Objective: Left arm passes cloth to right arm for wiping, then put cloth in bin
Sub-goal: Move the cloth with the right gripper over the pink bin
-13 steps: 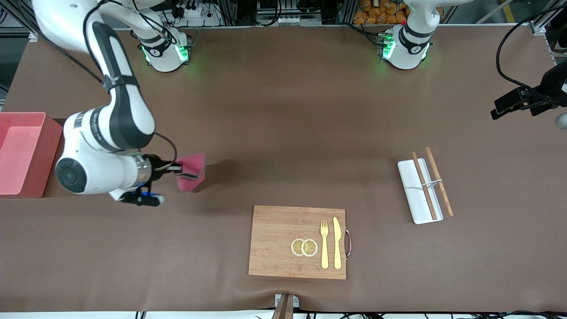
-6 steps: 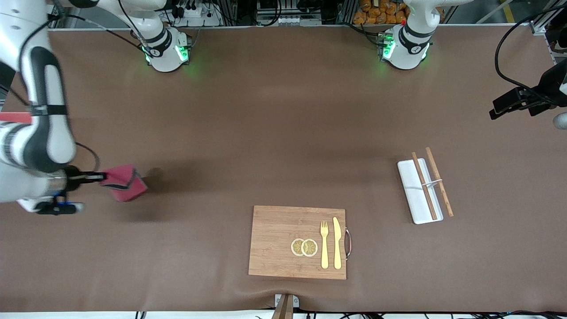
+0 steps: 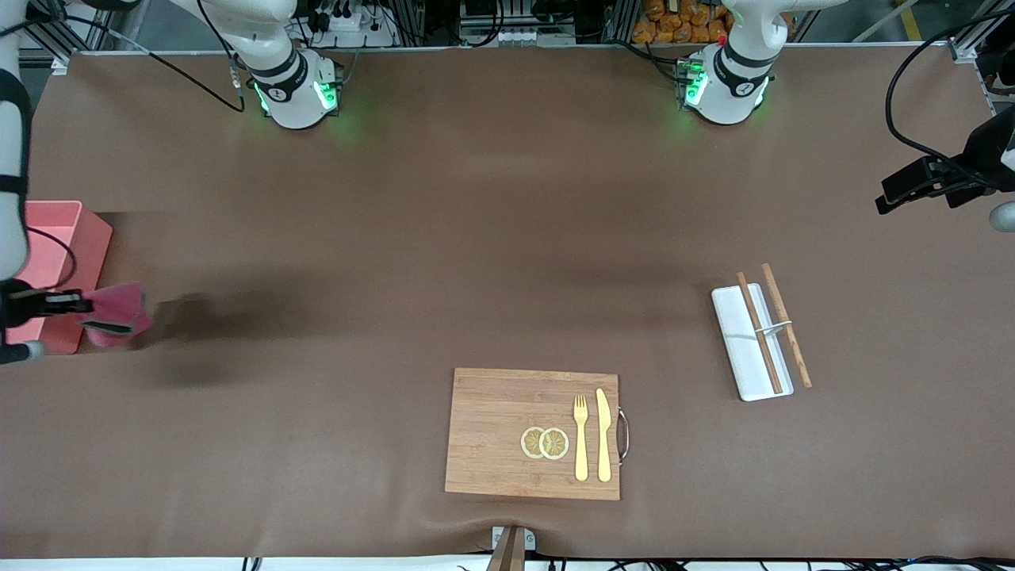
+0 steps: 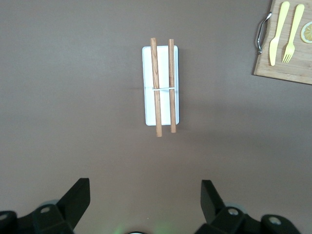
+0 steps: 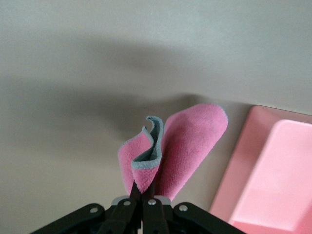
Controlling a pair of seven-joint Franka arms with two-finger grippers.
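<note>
Next, I let the magenta-pink cloth drop from my right gripper into the pale pink bin (image 5: 300, 192).
The magenta-pink cloth (image 3: 117, 312) (image 5: 181, 144) hangs folded from my right gripper (image 3: 78, 304) (image 5: 144, 191), which is shut on its lower edge. Gripper and cloth are over the table right beside the pale pink bin (image 3: 57, 236) (image 5: 273, 181), at the bin's wall toward the table's middle. Most of the right arm is out of the front view. My left gripper (image 3: 900, 190) (image 4: 144, 196) waits open and empty above the left arm's end of the table, over bare brown surface.
A white tray (image 3: 736, 349) (image 4: 148, 97) with two wooden chopsticks (image 3: 785, 321) lies toward the left arm's end. A wooden board (image 3: 496, 432) with fork, knife and lemon slices lies near the front camera's edge.
My right arm has swung toward its own end of the table, carrying the cloth from mid-table to the bin's side. The left arm has not moved.
</note>
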